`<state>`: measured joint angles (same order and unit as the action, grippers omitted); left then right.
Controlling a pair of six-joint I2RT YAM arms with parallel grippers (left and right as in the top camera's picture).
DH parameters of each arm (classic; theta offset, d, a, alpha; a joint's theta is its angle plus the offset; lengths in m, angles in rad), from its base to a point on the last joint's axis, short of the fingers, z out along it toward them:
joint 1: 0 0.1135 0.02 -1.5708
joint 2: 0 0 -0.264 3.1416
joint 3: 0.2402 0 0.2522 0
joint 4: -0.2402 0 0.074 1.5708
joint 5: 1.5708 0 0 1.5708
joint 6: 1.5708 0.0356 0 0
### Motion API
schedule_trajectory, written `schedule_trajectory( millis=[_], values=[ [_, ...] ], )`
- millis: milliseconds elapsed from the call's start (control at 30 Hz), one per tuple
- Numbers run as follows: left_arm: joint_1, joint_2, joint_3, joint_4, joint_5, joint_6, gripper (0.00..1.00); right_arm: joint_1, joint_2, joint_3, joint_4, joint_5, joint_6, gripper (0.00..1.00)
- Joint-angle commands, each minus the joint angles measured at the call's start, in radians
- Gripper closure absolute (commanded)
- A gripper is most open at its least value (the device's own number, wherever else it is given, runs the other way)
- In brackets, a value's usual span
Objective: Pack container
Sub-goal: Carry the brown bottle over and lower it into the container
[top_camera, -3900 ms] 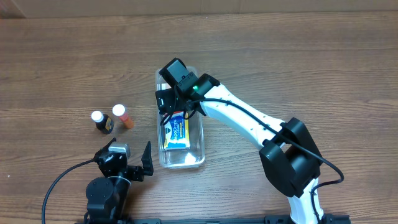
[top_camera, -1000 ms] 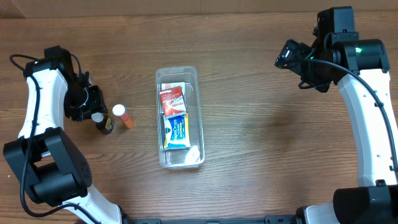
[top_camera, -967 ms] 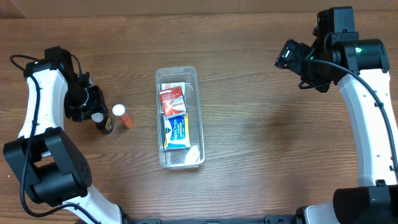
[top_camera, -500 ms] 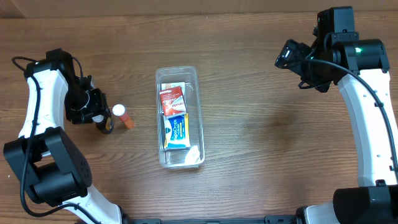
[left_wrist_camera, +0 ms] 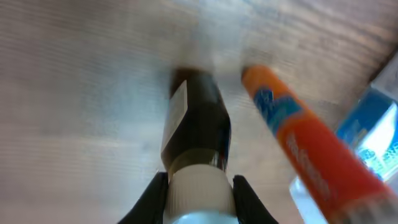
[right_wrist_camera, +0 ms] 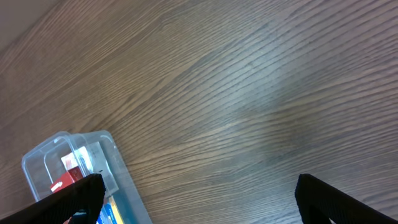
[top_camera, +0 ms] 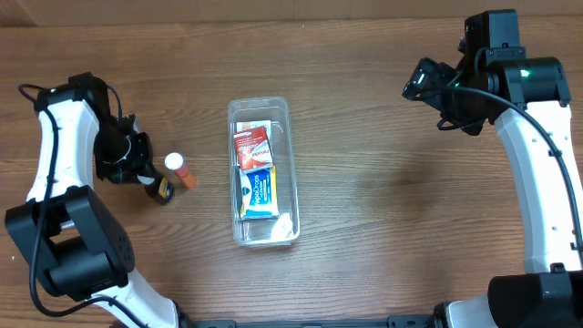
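My left gripper releases the dark brown bottle next in the gap (top_camera: pixel 281 147) between the red box and the container's side.
The clear container (top_camera: pixel 284 137) lies mid-table with a red box (top_camera: pixel 252 144) and a blue box (top_camera: pixel 260 189) inside. Left of it, my left gripper (top_camera: pixel 143 173) is shut on the white cap of a dark brown bottle (top_camera: pixel 163 189), which tips away from it. The left wrist view shows the jaws pressed on both sides of the cap (left_wrist_camera: pixel 198 196), with the dark bottle (left_wrist_camera: pixel 196 127) stretching ahead. An orange bottle (top_camera: pixel 180 171) stands just beside it, apart. My right gripper (top_camera: pixel 426 85) hangs open and empty at the far right, high over bare wood.
The orange bottle (left_wrist_camera: pixel 305 155) lies close to the right of the held bottle in the left wrist view. The container's corner (right_wrist_camera: pixel 37 158) shows at the lower left of the right wrist view, between wide-spread fingers (right_wrist_camera: pixel 74 196).
My left gripper has shut on the dark bottle's cap, and the bottle has tipped and shifted slightly toward the container. The right arm has risen and moved away from the container.
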<state>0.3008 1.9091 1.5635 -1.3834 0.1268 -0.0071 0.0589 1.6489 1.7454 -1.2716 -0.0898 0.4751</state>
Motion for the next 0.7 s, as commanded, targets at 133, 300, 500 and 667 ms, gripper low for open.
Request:
schedule_trajectory(
  millis=[133,300,500,667],
  values=[
    [-0.022,-0.068,0.593,-0.268,-0.072,-0.119,0.92,-0.002,-0.004,0.008,0.006,-0.002,0.004,0.00],
    [-0.208,-0.171,0.741,-0.283,-0.004,-0.258,0.95,-0.002,-0.004,0.008,0.006,-0.002,0.004,0.00],
    [-0.530,-0.168,0.634,-0.125,-0.181,-0.607,0.96,-0.002,-0.004,0.008,0.006,-0.002,0.004,0.00],
    [-0.724,-0.168,0.387,0.106,-0.209,-0.842,0.96,-0.002,-0.004,0.008,0.006,-0.002,0.004,0.00]
  ],
)
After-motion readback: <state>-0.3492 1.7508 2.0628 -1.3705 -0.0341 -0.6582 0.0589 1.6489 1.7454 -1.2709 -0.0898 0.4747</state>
